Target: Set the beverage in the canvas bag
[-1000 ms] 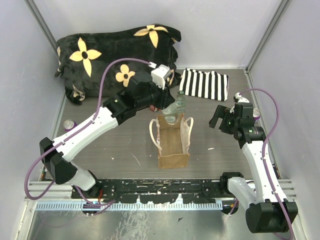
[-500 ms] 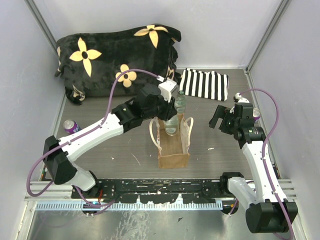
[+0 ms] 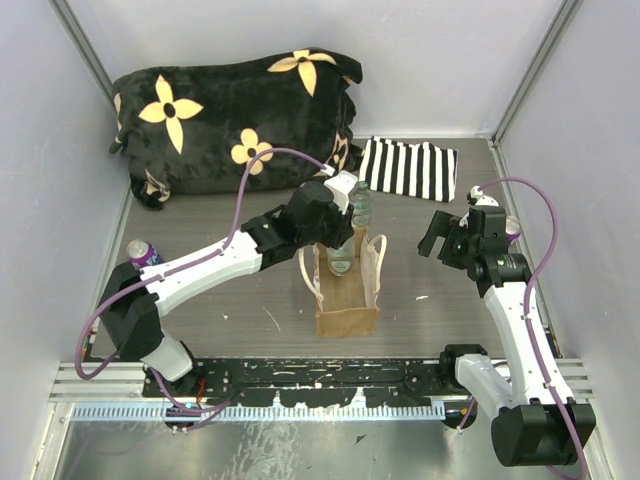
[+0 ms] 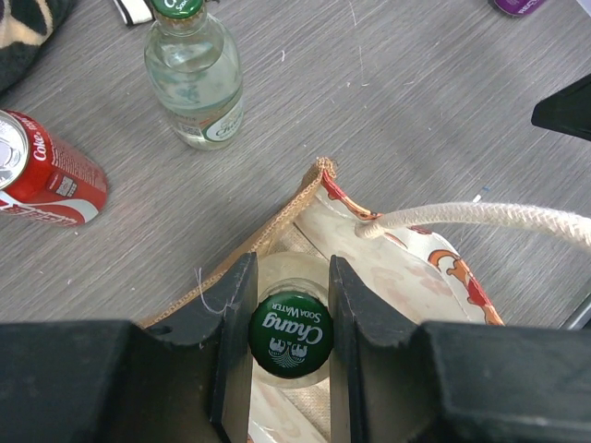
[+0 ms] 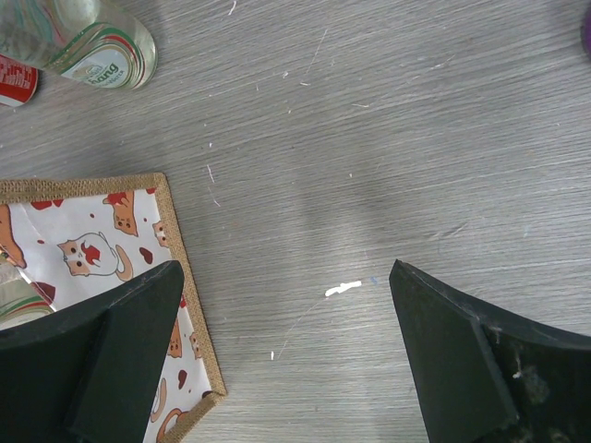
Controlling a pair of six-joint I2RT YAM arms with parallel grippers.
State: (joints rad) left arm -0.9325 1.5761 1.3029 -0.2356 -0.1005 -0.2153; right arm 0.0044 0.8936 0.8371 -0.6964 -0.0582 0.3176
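Note:
My left gripper is going to release the soda-water bottle, now partly inside the bag, upright inside the canvas bag's far corner [image 3: 349, 273], closest to the second green-capped bottle.
My left gripper [image 4: 288, 279] is shut on the neck of a clear glass soda-water bottle with a green cap [image 4: 290, 335]. It holds the bottle upright in the open mouth of the tan canvas bag [image 4: 280, 229], whose cream handle [image 4: 480, 216] lies to the right. In the top view the gripper [image 3: 341, 228] is over the bag's far end [image 3: 347, 300], with the bottle [image 3: 343, 260] partly inside. My right gripper [image 5: 286, 360] is open and empty over bare table right of the bag's corner [image 5: 177, 277]. It also shows in the top view [image 3: 440, 237].
A second green-capped bottle [image 4: 195, 78] stands just behind the bag, with a red Coke can [image 4: 42, 171] standing beside it. A striped cloth [image 3: 410, 168] and a black flowered cushion [image 3: 235, 110] lie at the back. Purple cans stand at the left [image 3: 140, 250] and right [image 3: 513, 230].
My left arm has carried the bottle to the right and down into the bag's mouth. The right arm has not moved.

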